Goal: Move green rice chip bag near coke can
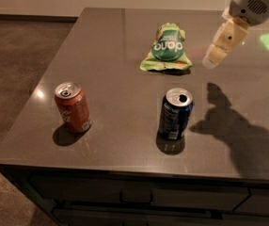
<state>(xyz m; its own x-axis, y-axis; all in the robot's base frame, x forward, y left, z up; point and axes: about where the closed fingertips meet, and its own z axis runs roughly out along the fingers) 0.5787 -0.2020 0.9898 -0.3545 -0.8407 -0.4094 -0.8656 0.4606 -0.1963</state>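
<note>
My gripper goes to the green rice chip bag next and grabs the bag's side (178,44) nearest the arm, about halfway between its ends.
The green rice chip bag (166,48) lies flat on the dark table toward the far middle, its dark green round panel with white lettering facing up. The coke can (72,108) stands upright near the front left of the table, well apart from the bag. My gripper (220,47) hangs above the table to the right of the bag, about one bag's width away, holding nothing. Its cream-coloured fingers (226,40) point down and to the left toward the bag.
A dark blue can (174,113) stands upright in front of the bag, between it and the table's front edge. The table (115,69) ends at the left edge and at the front edge (125,166). The arm's shadow falls at the right.
</note>
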